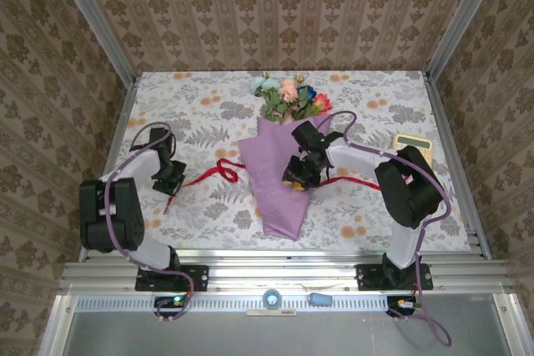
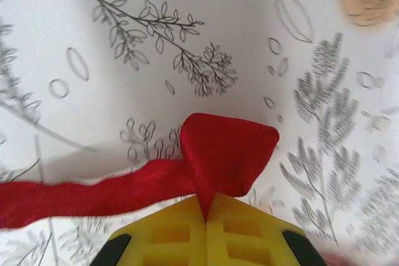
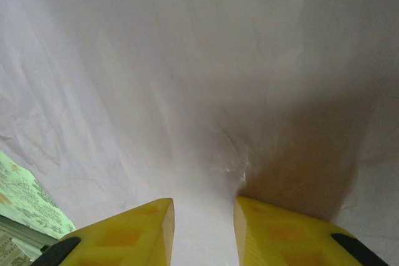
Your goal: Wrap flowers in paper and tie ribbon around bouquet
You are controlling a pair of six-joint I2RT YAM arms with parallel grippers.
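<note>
Next, my left gripper lets go of the ribbon's end across the cone, at the lilac paper's edge (image 1: 333, 133) near the red flower.
The bouquet (image 1: 279, 177) lies in the middle of the table as a long lilac paper cone, point toward me. Its flowers (image 1: 286, 97) stick out at the far end, pink, pale blue, red and blue. The red ribbon (image 1: 219, 171) runs from the left, passes the cone and shows again on its right. My left gripper (image 1: 169, 183) sits left of the cone, its yellow fingers (image 2: 181, 228) shut on the ribbon (image 2: 218, 154), which folds up out of the jaws. My right gripper (image 1: 299, 174) is at the cone's right edge; smooth paper (image 3: 202, 235) shows through the open gap between its fingertips (image 3: 149, 228).
A yellowish calculator (image 1: 413, 146) lies at the right, behind my right arm. Purple cables loop over both arms. Metal frame posts and patterned walls close the table on three sides. The flower-printed cloth (image 1: 200, 114) lies bare at the far left.
</note>
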